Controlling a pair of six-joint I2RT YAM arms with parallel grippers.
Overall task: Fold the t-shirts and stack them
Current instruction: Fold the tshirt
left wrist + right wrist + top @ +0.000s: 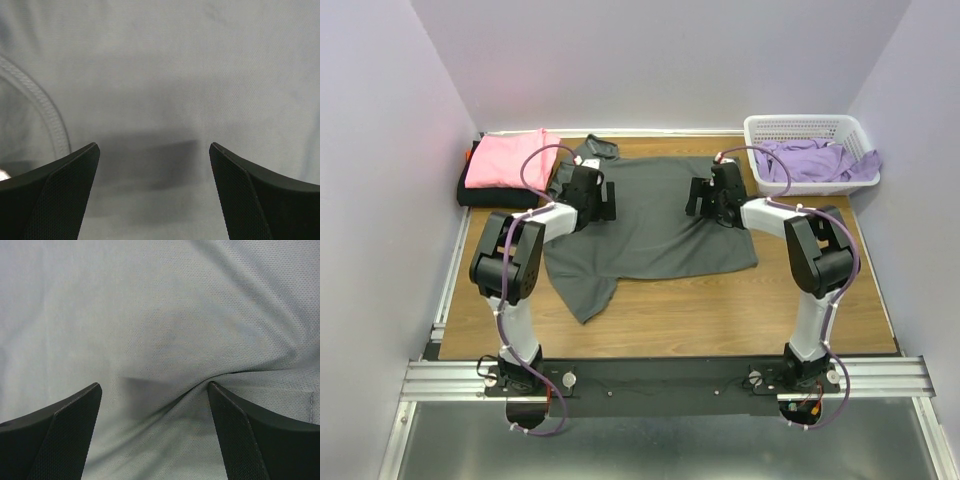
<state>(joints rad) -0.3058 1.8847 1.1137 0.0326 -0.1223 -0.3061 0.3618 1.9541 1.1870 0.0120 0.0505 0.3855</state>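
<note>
I need to next close my left gripper on the dark charcoal grey t-shirt, at the trailing sleeve's near corner (585, 318).
A dark charcoal grey t-shirt (655, 225) lies spread on the wooden table, one sleeve trailing toward the near left. My left gripper (607, 200) hovers open over the shirt's left shoulder area; in the left wrist view the grey cloth (165, 75) fills the frame, with a collar seam (47, 112) at left. Over the shirt's right side, my right gripper (695, 197) stands open, and its right fingertip (220, 392) presses a crease into the grey fabric (150, 305). A folded bright pink t-shirt (510, 157) rests on a folded black one (485, 195) at the far left.
A white lattice basket (800, 128) at the far right corner holds lavender purple t-shirts (820, 160), one draping over its rim. Pale grey walls close in the table on three sides. A metal rail (670, 375) runs along the near edge.
</note>
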